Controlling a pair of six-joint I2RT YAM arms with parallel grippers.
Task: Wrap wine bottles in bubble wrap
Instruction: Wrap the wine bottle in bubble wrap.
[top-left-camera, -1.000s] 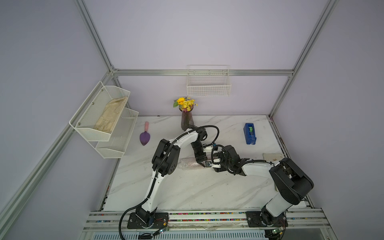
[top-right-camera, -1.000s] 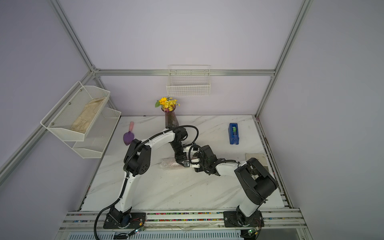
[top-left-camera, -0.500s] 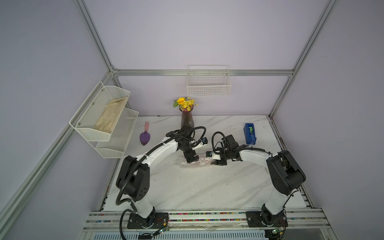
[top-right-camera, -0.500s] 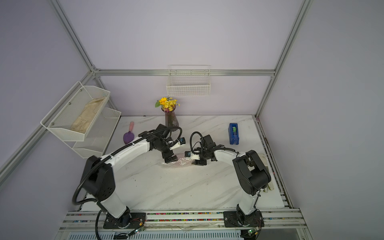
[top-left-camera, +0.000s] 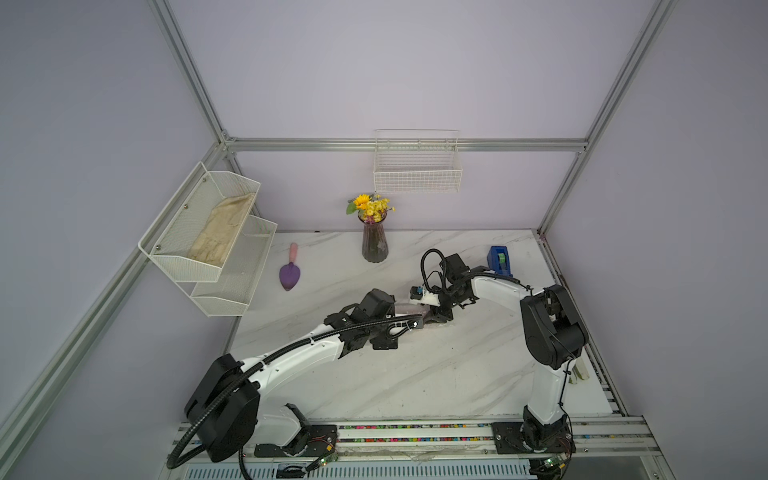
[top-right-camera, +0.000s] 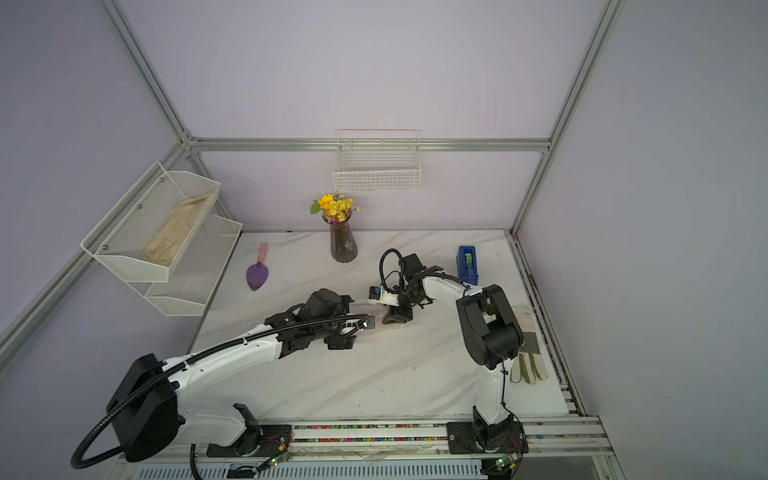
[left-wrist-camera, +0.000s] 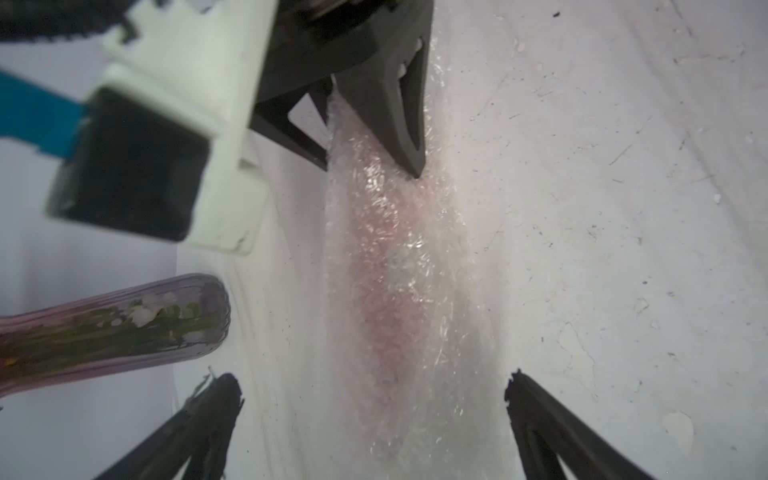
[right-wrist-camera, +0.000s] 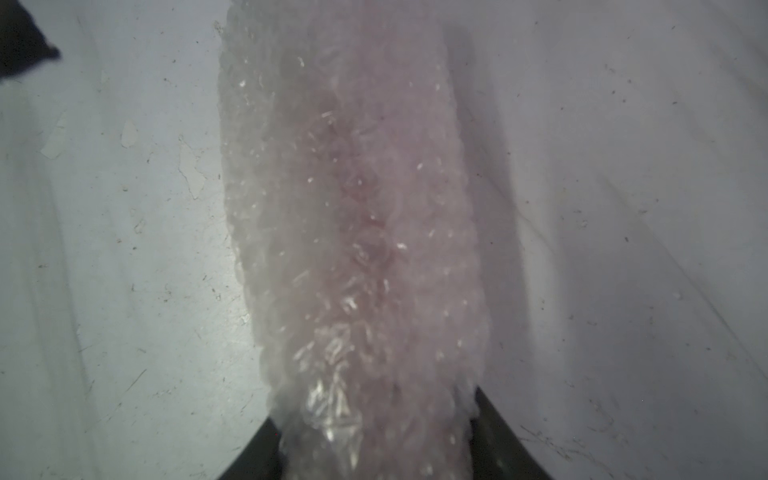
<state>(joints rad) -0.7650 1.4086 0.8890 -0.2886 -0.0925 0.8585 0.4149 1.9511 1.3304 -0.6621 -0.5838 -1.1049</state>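
The right gripper alone holds the wrapped bundle, so next the left gripper closes on its middle (left-wrist-camera: 392, 268), near the right gripper's fingers, before the right gripper opens.
The wine bottle (left-wrist-camera: 380, 328) lies on its side on the marble table, rolled inside the bubble wrap (left-wrist-camera: 453, 266); only its pink-red tint shows through. In both top views the bundle (top-left-camera: 405, 308) (top-right-camera: 362, 310) lies between the two grippers. My left gripper (left-wrist-camera: 372, 384) (top-left-camera: 390, 322) is open, with its fingertips (left-wrist-camera: 226, 386) far apart on either side of one end and touching nothing. At the other end my right gripper (right-wrist-camera: 374, 436) (top-left-camera: 436, 318) is shut on the wrapped bundle, and its fingers (left-wrist-camera: 405, 124) press into the film.
At the back of the table stands a dark vase of yellow flowers (top-left-camera: 374, 245). A purple trowel (top-left-camera: 289, 274) lies at the back left and a blue tape dispenser (top-left-camera: 500, 259) at the back right. Wire shelves (top-left-camera: 208, 232) hang on the left wall and a wire basket (top-left-camera: 417, 174) on the back wall. Gloves (top-right-camera: 530, 361) lie at the right edge.
My left gripper has opened wide and its arm has risen, reaching from the front left. The right gripper has closed further on the bundle's end.
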